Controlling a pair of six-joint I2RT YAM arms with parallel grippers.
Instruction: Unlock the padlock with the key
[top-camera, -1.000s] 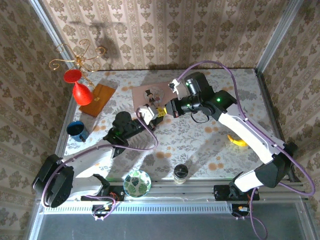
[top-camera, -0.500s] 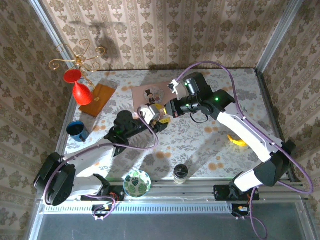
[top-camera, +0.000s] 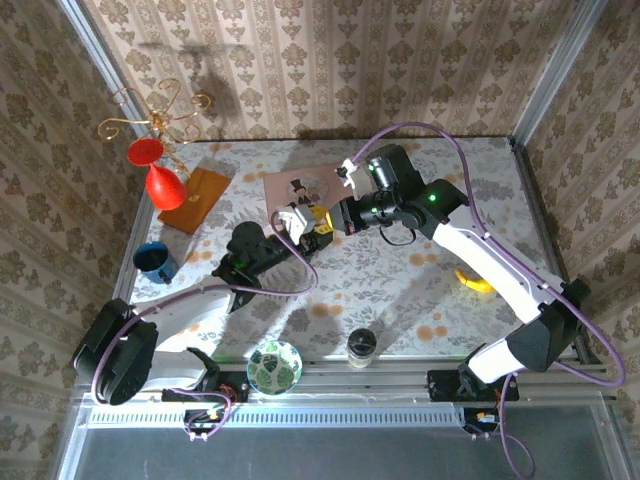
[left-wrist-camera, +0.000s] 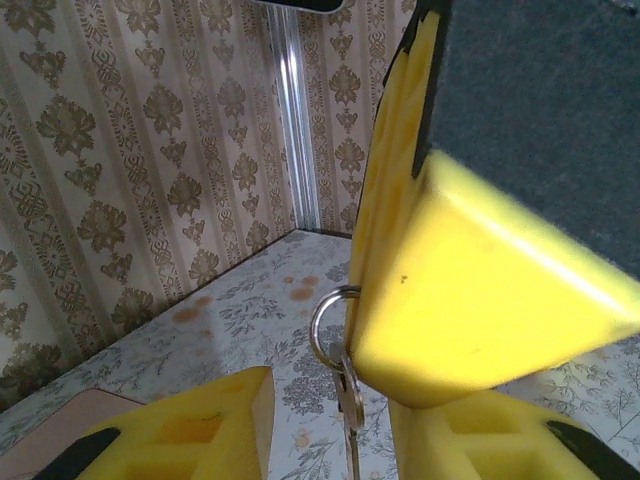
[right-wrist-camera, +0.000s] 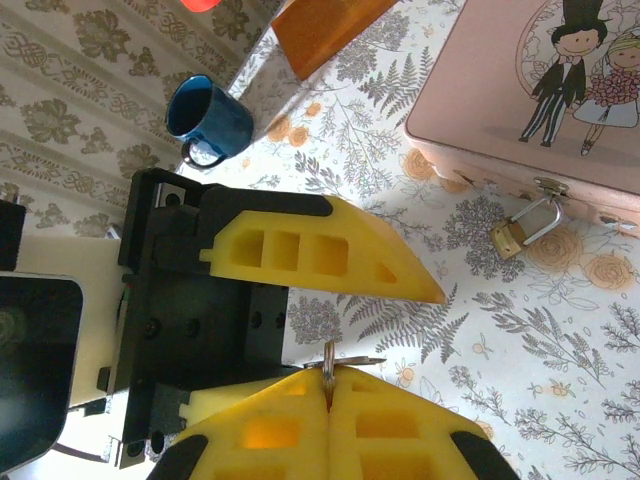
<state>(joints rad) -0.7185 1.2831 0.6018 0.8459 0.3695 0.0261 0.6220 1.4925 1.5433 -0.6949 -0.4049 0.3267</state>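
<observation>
The key is hanging by its ring from my right gripper. My left gripper should hold the blade while my right gripper takes the key's head (left-wrist-camera: 350, 396).
The key (left-wrist-camera: 350, 405) hangs by its ring (left-wrist-camera: 322, 322) from my right gripper (right-wrist-camera: 328, 378), which is shut on the ring, with the blade (right-wrist-camera: 360, 361) hanging straight down. My left gripper (left-wrist-camera: 330, 405) stands open around the key, one yellow finger (left-wrist-camera: 205, 425) on each side and a gap to the blade. In the top view both grippers meet just in front of the pink box (top-camera: 300, 186): the left gripper (top-camera: 300, 222) and the right gripper (top-camera: 326, 222). The small brass padlock (right-wrist-camera: 520, 232) hangs on the hasp of the pink box (right-wrist-camera: 520, 80), up and right of the grippers.
A blue mug (top-camera: 155, 260) stands at the left edge, with an orange block (top-camera: 200, 198) and a red glass on a gold stand (top-camera: 160, 180) behind it. A banana (top-camera: 475, 282) lies at the right. A jar (top-camera: 361, 345) and a green patterned bowl (top-camera: 274, 366) sit near the front rail.
My left gripper, shut a second ago, opened wide and has come partly together around the key. The right gripper has stayed shut on the key ring, hardly moving.
</observation>
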